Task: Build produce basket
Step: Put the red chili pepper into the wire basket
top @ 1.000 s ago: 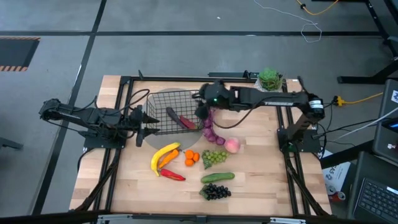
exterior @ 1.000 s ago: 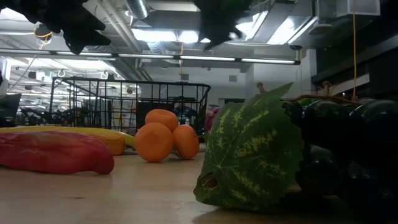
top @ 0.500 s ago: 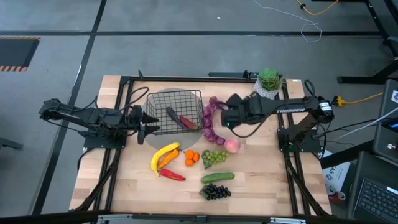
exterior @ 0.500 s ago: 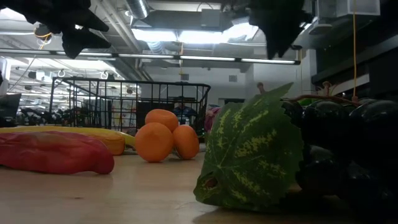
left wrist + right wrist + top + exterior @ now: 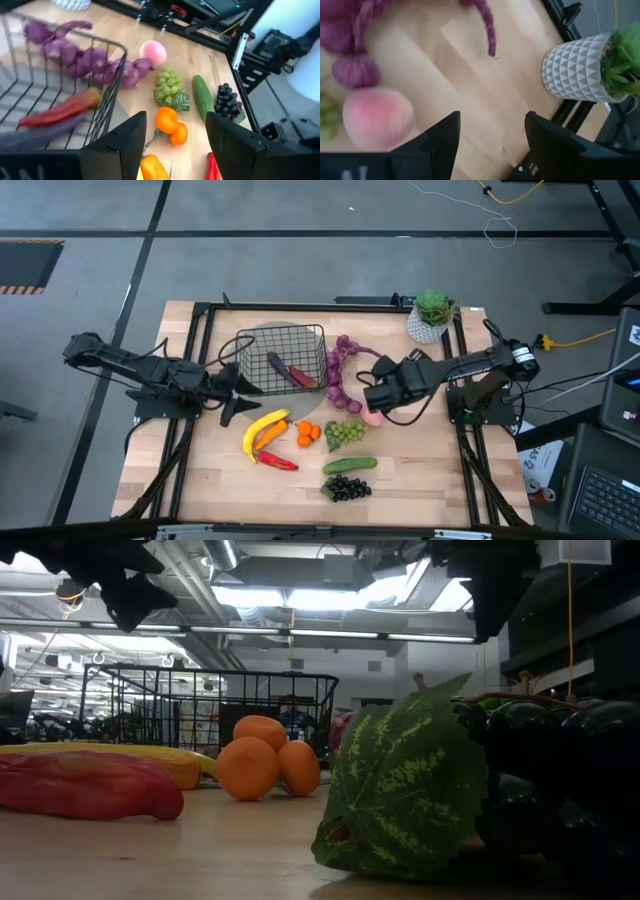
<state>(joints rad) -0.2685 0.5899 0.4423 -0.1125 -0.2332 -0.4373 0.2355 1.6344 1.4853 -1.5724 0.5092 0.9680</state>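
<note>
The robot's left gripper needs to next move to the middle of the second chilli (image 5: 276, 461) (image 5: 213, 174), which lies on the table near the banana, and close there.
The black wire basket (image 5: 283, 358) stands on the table at the far middle, with a red chilli (image 5: 300, 376) lying in it. The purple string of bulbs (image 5: 341, 370) lies on the table along the basket's right side. The pink peach (image 5: 373, 416), green grapes (image 5: 343, 433), oranges (image 5: 307, 432), banana (image 5: 262, 427), second chilli (image 5: 278, 462), cucumber (image 5: 350, 465) and dark grapes (image 5: 346, 489) lie on the table nearer. My left gripper (image 5: 240, 395) is open and empty at the basket's near left corner. My right gripper (image 5: 372, 398) is open and empty just above the peach (image 5: 377, 117).
A white pot with a green plant (image 5: 431, 315) stands at the table's far right corner and also shows in the right wrist view (image 5: 580, 67). Black frame rails (image 5: 195, 380) run along the table's left and right sides. Bare wood lies along the near left.
My right gripper has gone from the basket's right rim toward the table's right and near edge, ending over the peach. The purple string now lies spread along the basket's right side. My left gripper has swung a little toward the near edge.
</note>
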